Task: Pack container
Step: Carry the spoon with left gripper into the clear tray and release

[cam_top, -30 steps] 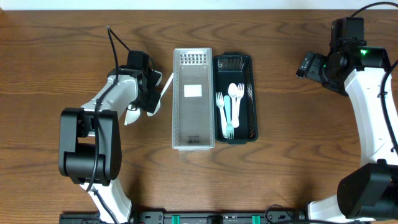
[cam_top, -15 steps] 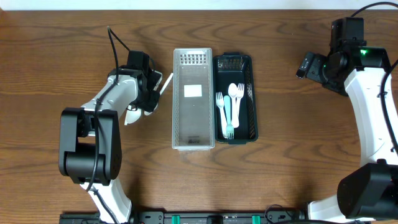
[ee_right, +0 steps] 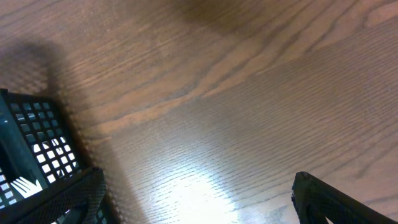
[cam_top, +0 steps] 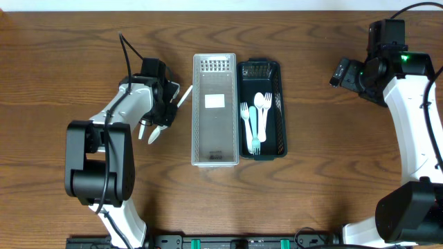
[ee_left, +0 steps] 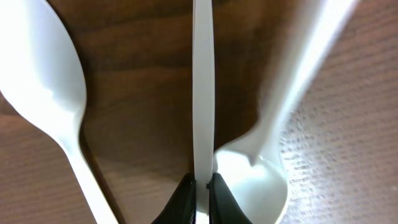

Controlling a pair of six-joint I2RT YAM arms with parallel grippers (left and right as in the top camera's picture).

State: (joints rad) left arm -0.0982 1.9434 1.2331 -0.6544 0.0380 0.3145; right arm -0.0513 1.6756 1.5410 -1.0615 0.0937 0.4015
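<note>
The robot's left gripper will release the white plastic utensil between the clear basket's white label and its near end [cam_top: 216,134].
My left gripper [cam_top: 164,106] is left of the containers and shut on the thin handle of a white plastic utensil [ee_left: 203,93], seen edge-on between the jaws [ee_left: 200,182]. A white spoon [ee_left: 53,87] lies on the wood to its left. A second white spoon [ee_left: 258,180] lies to its right, bowl near the fingertips. In the overhead view, white utensil ends [cam_top: 149,131] poke out below the gripper. The clear basket [cam_top: 199,117] holds no cutlery. The dark green basket [cam_top: 279,104] holds white and blue forks and a spoon [cam_top: 256,114]. My right gripper [cam_top: 344,72] is open over bare wood.
The two baskets stand side by side at the table's middle. In the right wrist view the dark basket's corner [ee_right: 31,143] shows at the lower left, with wood grain between the wide-set fingers [ee_right: 326,199].
My left gripper's jaws have closed on the white utensil's handle. The utensil ends below the gripper have shifted a little. The right arm has not moved.
</note>
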